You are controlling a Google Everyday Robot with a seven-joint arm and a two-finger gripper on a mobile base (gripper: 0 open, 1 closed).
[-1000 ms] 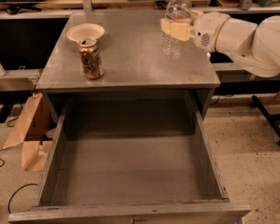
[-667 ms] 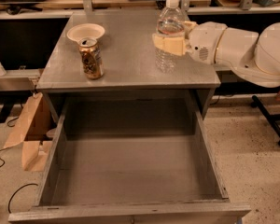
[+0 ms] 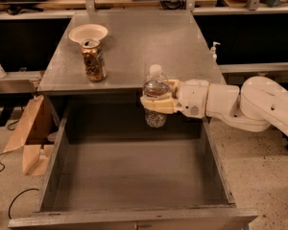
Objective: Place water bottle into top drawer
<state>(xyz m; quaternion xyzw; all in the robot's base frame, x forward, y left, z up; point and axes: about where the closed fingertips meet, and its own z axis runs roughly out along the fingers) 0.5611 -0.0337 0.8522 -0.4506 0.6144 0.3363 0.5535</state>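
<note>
Next, I release the water bottle on the drawer's grey bottom (image 3: 117, 156), toward the back on the drink can's side. The bottle is now held upright above the open drawer.
The water bottle (image 3: 155, 87), clear ribbed plastic with a white cap, is held upright in the air above the back of the open top drawer (image 3: 134, 181). My gripper (image 3: 158, 100), with tan fingers, is shut around the bottle's middle; the white arm reaches in from the right. The bottle's base hangs just in front of the cabinet top's front edge, well above the drawer's flat grey bottom. The drawer is pulled fully out and holds nothing.
A brown-gold drink can (image 3: 93, 60) and a white paper bowl (image 3: 88, 33) stand on the cabinet top (image 3: 149, 47) at the left. A small white pump dispenser (image 3: 213, 50) stands right of the cabinet. Cardboard (image 3: 29, 131) leans at the cabinet's left side.
The gripper has carried the bottle from over the cabinet top's right rear forward and down, past the front edge, to above the open drawer.
</note>
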